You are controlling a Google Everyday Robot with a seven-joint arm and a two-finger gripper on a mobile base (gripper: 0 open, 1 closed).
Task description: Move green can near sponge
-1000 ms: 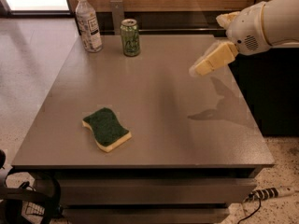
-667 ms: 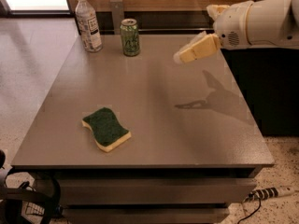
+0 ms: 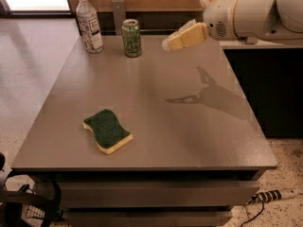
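The green can next to the clear plastic bottle should be reached by my gripper next, which should then close around the can's upper half point(image 3: 131, 35), below its silver top.
The green can point(image 3: 131, 38) stands upright near the far edge of the grey table point(image 3: 189, 141), with a silver top and pale markings. The sponge point(image 3: 107, 130), dark green over yellow, lies flat near the table's front left. My gripper point(image 3: 171, 41) hangs above the far middle of the table, to the right of the can and apart from it, with its pale fingers pointing left. It holds nothing that I can see.
A clear plastic bottle point(image 3: 90, 23) with a white cap stands left of the can at the far edge. My white arm point(image 3: 246, 14) reaches in from the upper right. A dark cabinet point(image 3: 270, 89) stands right of the table. A power strip point(image 3: 274, 195) lies on the floor.
My gripper has moved left and up toward the far edge, closer to the can. Its shadow on the table has shifted too. Can, bottle and sponge have not moved.
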